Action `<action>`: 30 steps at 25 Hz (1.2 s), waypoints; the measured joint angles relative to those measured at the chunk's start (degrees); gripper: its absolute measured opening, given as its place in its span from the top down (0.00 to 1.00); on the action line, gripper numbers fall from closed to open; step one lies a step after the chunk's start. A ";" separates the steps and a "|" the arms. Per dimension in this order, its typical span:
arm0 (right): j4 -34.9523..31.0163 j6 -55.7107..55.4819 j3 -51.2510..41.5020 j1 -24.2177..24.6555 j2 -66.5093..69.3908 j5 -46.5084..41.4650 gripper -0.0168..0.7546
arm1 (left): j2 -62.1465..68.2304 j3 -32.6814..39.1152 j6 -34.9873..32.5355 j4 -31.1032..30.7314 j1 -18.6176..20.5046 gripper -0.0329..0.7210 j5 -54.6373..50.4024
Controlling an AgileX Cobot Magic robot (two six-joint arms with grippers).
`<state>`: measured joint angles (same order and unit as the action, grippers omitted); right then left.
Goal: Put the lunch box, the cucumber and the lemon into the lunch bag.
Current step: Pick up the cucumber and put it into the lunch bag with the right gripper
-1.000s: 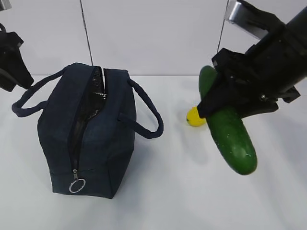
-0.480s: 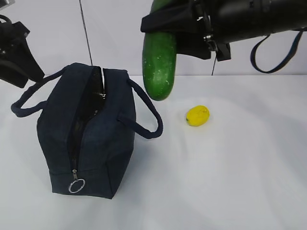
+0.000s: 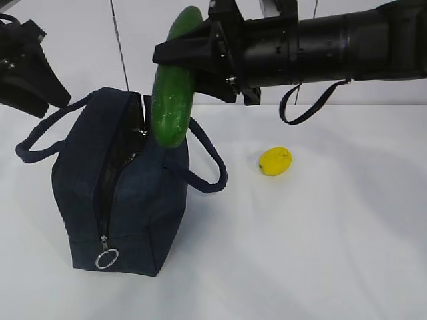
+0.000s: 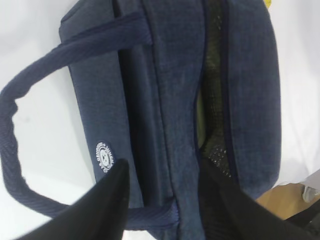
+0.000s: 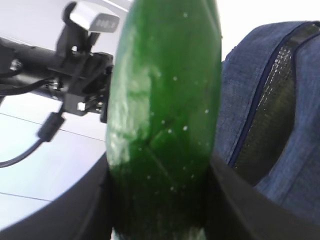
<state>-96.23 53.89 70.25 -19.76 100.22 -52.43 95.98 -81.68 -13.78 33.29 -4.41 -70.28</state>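
The robot's right gripper should release the cucumber inside the lunch bag (image 3: 121,175) (image 5: 262,132), along the middle of the bag's open top zipper.
The dark navy lunch bag (image 3: 127,200) stands on the left of the table, with its top zipper open along its length. My right gripper (image 3: 175,59) is shut on the dark green cucumber (image 3: 172,100), which hangs nearly upright, its lower end just above the bag's far right top edge. In the right wrist view the cucumber (image 5: 165,100) fills the space between the fingers, with the bag (image 5: 280,100) behind it. The yellow lemon (image 3: 275,161) lies on the table right of the bag. My left gripper (image 3: 30,80) hovers open above the bag's left handle. A pale green strip (image 4: 200,112) shows inside the bag's opening; I cannot tell whether it is the lunch box.
The bag's two loop handles (image 3: 203,160) splay out to either side. A metal ring pull (image 3: 107,258) hangs at the bag's near end. The white table (image 3: 300,253) extends to the right and front. My left arm (image 5: 75,60) shows behind the cucumber in the right wrist view.
My right arm has carried the cucumber up and leftward, from over the lemon's side of the table to above the bag. The left gripper has shifted slightly right.
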 joint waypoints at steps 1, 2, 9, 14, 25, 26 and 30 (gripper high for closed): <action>-0.46 0.23 0.70 -0.40 0.98 0.00 0.55 | 0.00 0.00 0.00 0.43 0.00 0.52 0.00; -0.73 0.49 1.42 -0.86 1.77 0.00 0.55 | 0.00 0.00 0.00 0.69 0.00 0.52 0.00; -1.35 0.65 9.14 -3.71 7.70 0.04 0.55 | 3.25 0.00 -0.23 1.81 0.00 0.52 0.00; -1.59 0.65 12.09 -4.75 12.01 0.04 0.55 | 4.78 0.00 -1.87 3.57 0.00 0.53 0.10; -4.38 0.94 12.43 -5.96 16.52 1.24 0.55 | 7.64 0.00 -5.37 3.47 0.00 0.89 0.21; -4.54 1.38 12.43 -6.45 16.50 2.05 0.55 | 7.64 0.00 -5.42 3.34 0.00 0.92 0.21; -4.65 2.93 12.43 -8.41 16.78 5.23 0.55 | 7.64 0.00 -5.52 3.10 0.00 0.95 0.21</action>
<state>-100.88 56.82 82.67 -28.17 117.00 -47.20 103.61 -81.68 -19.30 36.39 -4.41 -70.07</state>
